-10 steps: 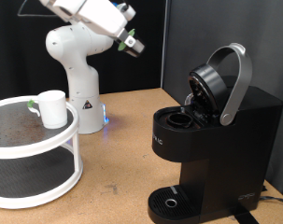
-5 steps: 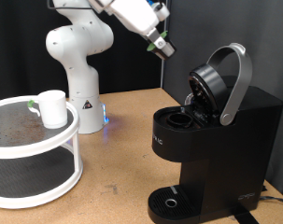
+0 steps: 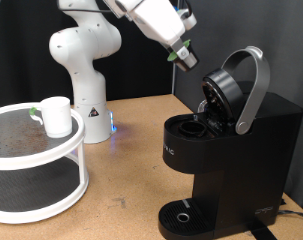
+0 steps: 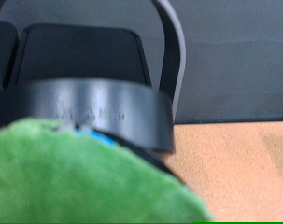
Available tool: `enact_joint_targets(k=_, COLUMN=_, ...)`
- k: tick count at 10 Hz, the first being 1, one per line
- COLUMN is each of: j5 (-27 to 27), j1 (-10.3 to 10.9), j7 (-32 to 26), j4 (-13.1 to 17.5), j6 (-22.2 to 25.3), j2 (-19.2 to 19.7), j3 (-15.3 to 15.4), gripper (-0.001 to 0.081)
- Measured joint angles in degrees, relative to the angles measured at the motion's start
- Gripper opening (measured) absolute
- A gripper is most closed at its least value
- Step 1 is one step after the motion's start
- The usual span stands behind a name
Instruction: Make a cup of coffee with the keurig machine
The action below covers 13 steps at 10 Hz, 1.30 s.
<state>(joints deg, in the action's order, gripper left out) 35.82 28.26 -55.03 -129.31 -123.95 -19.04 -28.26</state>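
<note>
The robot's gripper should release the green-topped pod in the open pod chamber (image 3: 193,128) under the raised lid of the keurig machine.
The keurig machine (image 3: 236,145) stands at the exterior view's right, black, with its hinged top raised and the silver-grey handle band (image 3: 256,85) up. The pod chamber (image 3: 194,128) is open. My gripper (image 3: 185,56) hangs just above and left of the raised lid, shut on a small dark green-topped pod (image 3: 178,53). In the wrist view the pod's green top (image 4: 85,177) fills the foreground, blurred, with the machine's lid (image 4: 94,107) and handle band (image 4: 174,51) behind it. The white cup (image 3: 57,116) stands on the upper shelf of a round rack at the left.
The white two-tier round rack (image 3: 36,165) stands at the exterior view's left on the wooden table (image 3: 131,160). The robot's white base (image 3: 86,90) is behind it. The machine's round drip tray (image 3: 183,216) sits at the bottom.
My gripper has moved rightward and a little down with the pod, from above the robot's base to just beside the machine's raised lid. The cup and machine have not moved.
</note>
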Motion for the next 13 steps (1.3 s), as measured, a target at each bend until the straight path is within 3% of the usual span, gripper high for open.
enact_joint_targets(k=3, j5=-2.5, j1=0.0, j7=-0.5, j4=-3.9, j6=-3.3, j2=1.8, j3=0.5, gripper=0.0465)
enact_joint_targets(k=6, j5=-0.1, j1=0.9, j7=-3.7, j4=-6.4, j6=-8.1, j2=3.8, j3=0.6, gripper=0.0465)
enact_joint_targets(k=13, j5=1.2, j1=2.2, j7=-5.4, j4=-7.1, j6=-12.3, j2=9.1, j3=2.3, gripper=0.0465)
